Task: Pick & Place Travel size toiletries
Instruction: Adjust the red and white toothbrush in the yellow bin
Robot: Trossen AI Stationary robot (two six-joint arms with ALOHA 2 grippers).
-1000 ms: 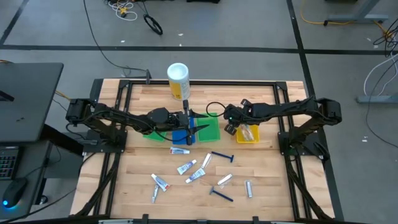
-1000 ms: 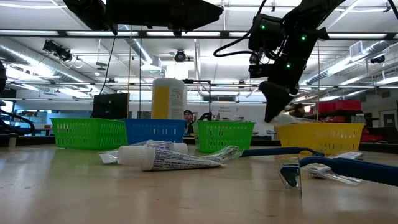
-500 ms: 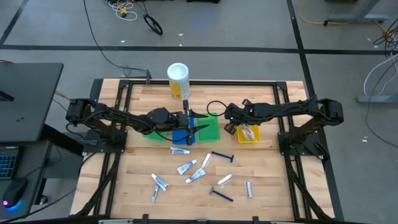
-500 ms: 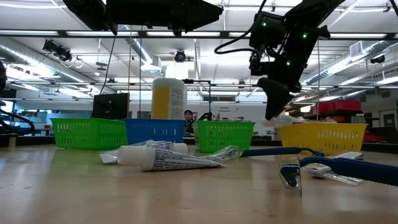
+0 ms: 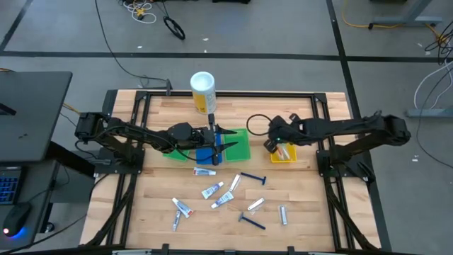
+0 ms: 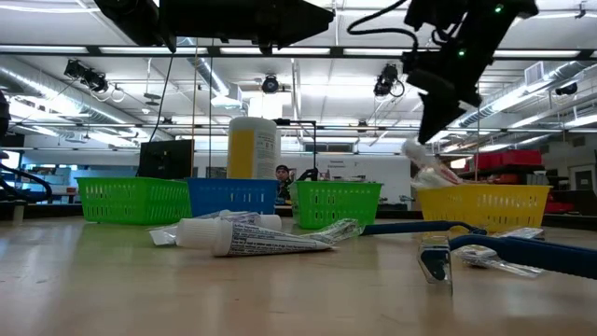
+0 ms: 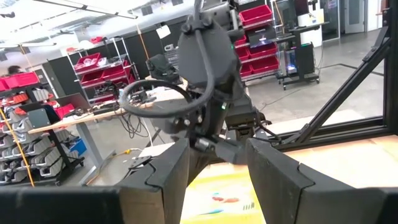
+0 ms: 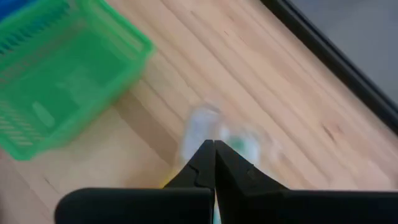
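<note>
The robot's right gripper should settle the packaged toothbrush in the yellow tray [image 5: 283, 139] between the green tray and the black rail.
My right gripper [image 5: 273, 144] [image 6: 437, 131] hovers at the yellow tray's [image 5: 282, 153] left rim, shut on a packaged toothbrush that reaches over the yellow tray [image 6: 480, 207]. In the right wrist view the shut fingers [image 8: 213, 151] have the blurred toothbrush package beyond their tips. My left gripper [image 5: 216, 146] [image 7: 214, 163] waits open above the blue tray [image 5: 207, 155]. Several more toiletries lie flat on the wood: tubes [image 5: 211, 190], a razor [image 5: 253, 178], another razor [image 5: 251, 222]. My right gripper pinches the packaged toothbrush between its two fingertips, coming from above and pointing down. The packaged toothbrush hangs tilted below the fingers, over the yellow tray. Which part the fingers are on is hidden by the fingers themselves.
A tall white-and-yellow canister [image 5: 203, 91] stands at the far edge. Green trays [image 5: 241, 146] [image 5: 170, 151] flank the blue one; the right wrist view shows a green tray [image 8: 62, 93]. Bare wood lies along the near edge and the right side. A desk with a monitor stands left of the table.
My right gripper has closed on the packaged toothbrush at the yellow tray's left rim and lifted it a little, shifting slightly toward the table's right edge on the way. It has stayed shut on the packaged toothbrush.
</note>
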